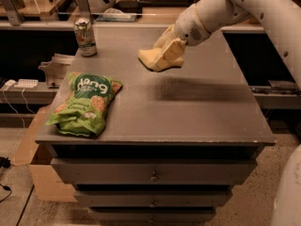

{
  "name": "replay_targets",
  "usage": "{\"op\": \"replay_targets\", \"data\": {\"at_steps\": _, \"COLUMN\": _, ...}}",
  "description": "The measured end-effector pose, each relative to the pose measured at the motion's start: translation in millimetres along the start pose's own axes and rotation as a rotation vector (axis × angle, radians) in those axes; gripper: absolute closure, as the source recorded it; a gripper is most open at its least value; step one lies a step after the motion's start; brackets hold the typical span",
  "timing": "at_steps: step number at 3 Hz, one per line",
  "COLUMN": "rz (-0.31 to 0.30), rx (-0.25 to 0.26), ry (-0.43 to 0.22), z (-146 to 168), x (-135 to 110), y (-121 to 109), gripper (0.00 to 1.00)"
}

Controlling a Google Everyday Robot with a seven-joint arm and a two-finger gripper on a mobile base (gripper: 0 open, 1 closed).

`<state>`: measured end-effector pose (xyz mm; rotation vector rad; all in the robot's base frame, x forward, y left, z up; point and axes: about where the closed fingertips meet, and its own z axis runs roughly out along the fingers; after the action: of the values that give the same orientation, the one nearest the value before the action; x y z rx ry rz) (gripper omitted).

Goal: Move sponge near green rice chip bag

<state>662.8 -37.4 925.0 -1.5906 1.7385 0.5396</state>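
My right gripper needs to release the pale yellow sponge at the green rice chip bag's back corner [107, 89], toward the middle of the cabinet top.
The pale yellow sponge [147, 58] is held in the robot's right gripper, which is shut on it from the right, over the back middle of the grey cabinet top [188, 112]. The sponge appears lifted a little, with a shadow on the surface to its lower right. The green rice chip bag [86, 103] lies flat at the front left corner of the top, well to the left of and nearer than the sponge. The robot's right arm [221, 8] reaches in from the upper right.
A green-and-silver drink can [85, 36] stands upright at the back left of the top. Shelves with clutter run behind the cabinet. Drawers sit below the front edge. A cardboard box [33, 159] stands on the floor at the left.
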Motion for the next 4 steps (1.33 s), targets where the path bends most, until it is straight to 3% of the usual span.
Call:
{"op": "replay_targets", "data": {"at_steps": 1, "rz": -0.064, "rx": -0.115, "ry": -0.115, "z": 12, "x": -35, "y": 39, "gripper": 1.00}}
{"op": "replay_targets", "data": {"at_steps": 2, "rz": -0.117, "rx": -0.222, "ry": -0.174, "z": 32, "x": -57, "y": 74, "gripper": 1.00}}
{"op": "replay_targets", "data": {"at_steps": 4, "rz": -0.176, "rx": -0.310, "ry": -0.203, "z": 65, "x": -76, "y": 109, "gripper": 1.00}}
